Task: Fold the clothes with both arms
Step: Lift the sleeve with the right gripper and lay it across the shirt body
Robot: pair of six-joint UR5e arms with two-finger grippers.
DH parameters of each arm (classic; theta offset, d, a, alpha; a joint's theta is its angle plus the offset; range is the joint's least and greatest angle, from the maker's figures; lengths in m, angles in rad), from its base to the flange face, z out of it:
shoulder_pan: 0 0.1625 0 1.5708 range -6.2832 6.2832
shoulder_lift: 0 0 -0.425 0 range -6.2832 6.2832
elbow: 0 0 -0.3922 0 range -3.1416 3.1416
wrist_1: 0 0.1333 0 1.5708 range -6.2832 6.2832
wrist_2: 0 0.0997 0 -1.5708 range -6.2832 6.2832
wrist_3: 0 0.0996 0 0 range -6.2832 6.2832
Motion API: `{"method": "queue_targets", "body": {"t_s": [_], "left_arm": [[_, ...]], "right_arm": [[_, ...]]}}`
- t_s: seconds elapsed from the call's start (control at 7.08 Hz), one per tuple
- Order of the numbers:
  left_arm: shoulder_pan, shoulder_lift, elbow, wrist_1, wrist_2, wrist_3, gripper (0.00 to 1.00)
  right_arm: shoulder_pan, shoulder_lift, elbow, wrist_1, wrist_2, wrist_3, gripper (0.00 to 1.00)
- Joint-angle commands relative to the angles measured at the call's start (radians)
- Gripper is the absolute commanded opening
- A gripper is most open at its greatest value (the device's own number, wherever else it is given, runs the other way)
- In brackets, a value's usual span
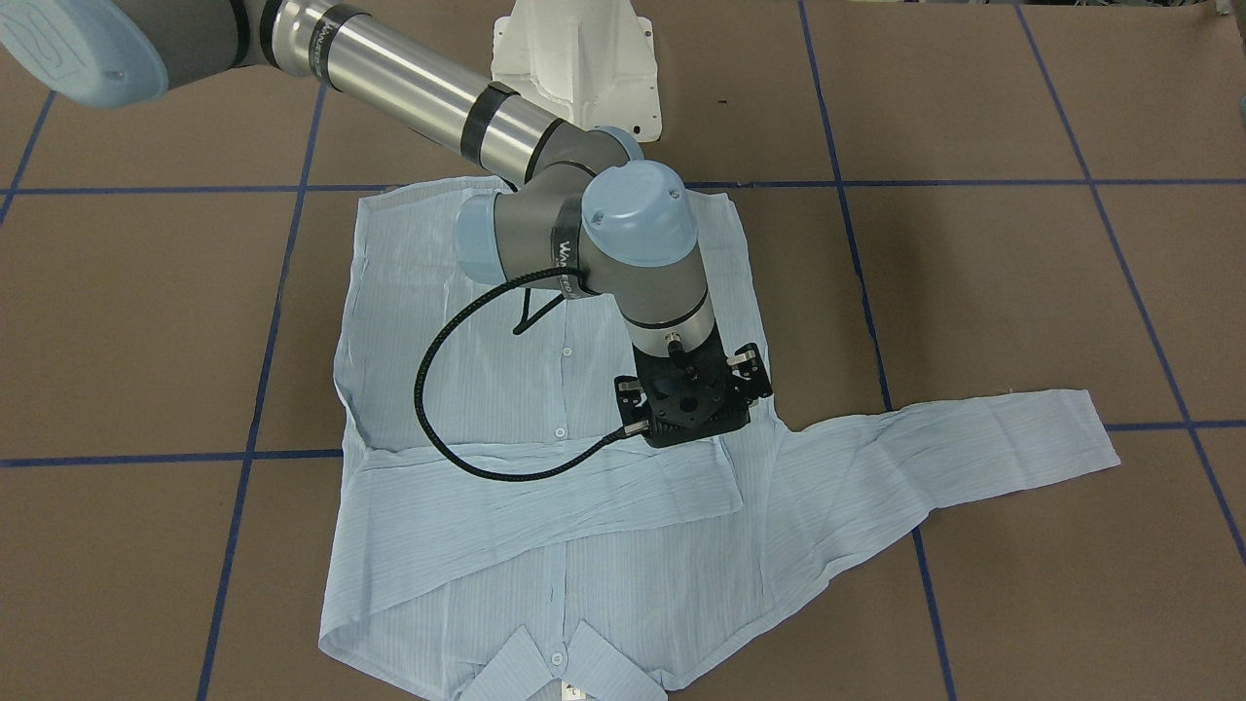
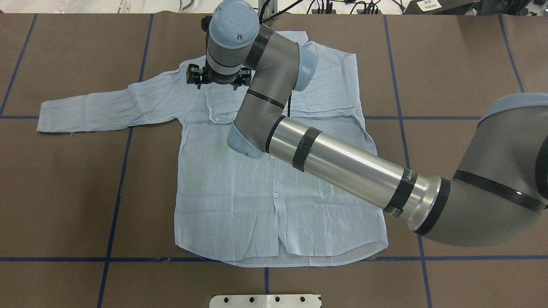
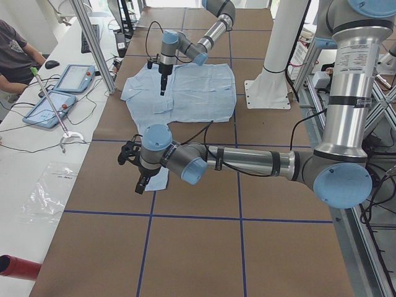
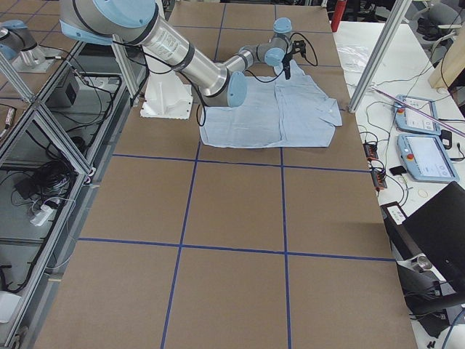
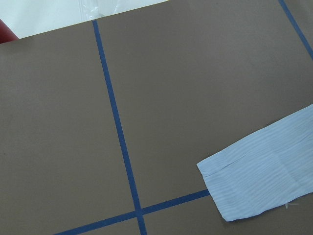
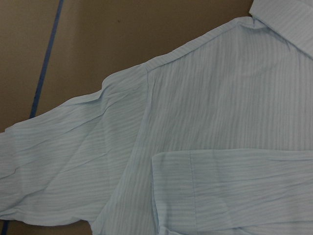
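Observation:
Next, my left gripper goes down to the middle of the outstretched sleeve's cuff [image 1: 1087, 423] [image 5: 223, 186] and closes there.
The pale-blue striped shirt [image 2: 239, 192] lies flat, buttons up, its collar [image 1: 545, 667] toward the far edge from the robot. One sleeve [image 2: 334, 107] is folded across the chest and the other sleeve [image 2: 107, 107] stretches out sideways. My right gripper [image 2: 219, 79] hangs over the shoulder beside the outstretched sleeve; its fingers are hidden under the wrist, so I cannot tell its state. The right wrist view shows that shoulder seam [image 6: 146, 73] and the folded cuff [image 6: 230, 186]. My left gripper [image 3: 142, 184] hovers beside the outstretched sleeve's cuff [image 5: 264, 171]; I cannot tell its state.
The brown table is marked with blue tape lines [image 1: 263, 389]. The white pedestal base [image 1: 574, 68] stands behind the shirt hem. On a side bench beyond the far edge lie tablets [image 3: 52, 108], with a person [image 3: 15, 55] beside them.

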Motion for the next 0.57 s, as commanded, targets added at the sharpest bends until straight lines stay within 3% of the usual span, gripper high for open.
{"method": "queue_targets", "body": {"t_s": [0.0, 0.28, 0.42], "left_arm": [[0.172, 0.014, 0.003, -0.179, 0.125, -0.37, 0.99], [0.295, 0.029, 0.031, -0.231, 0.304, -0.573, 0.94], [0.319, 0.028, 0.119, -0.35, 0.334, -0.626, 0.93]], "right_arm": [[0.075, -0.073, 0.226, -0.35, 0.067, -0.048, 1.0], [0.172, -0.26, 0.511, -0.582, 0.13, -0.265, 1.0], [0.232, -0.369, 0.631, -0.638, 0.159, -0.388, 1.0]]}}
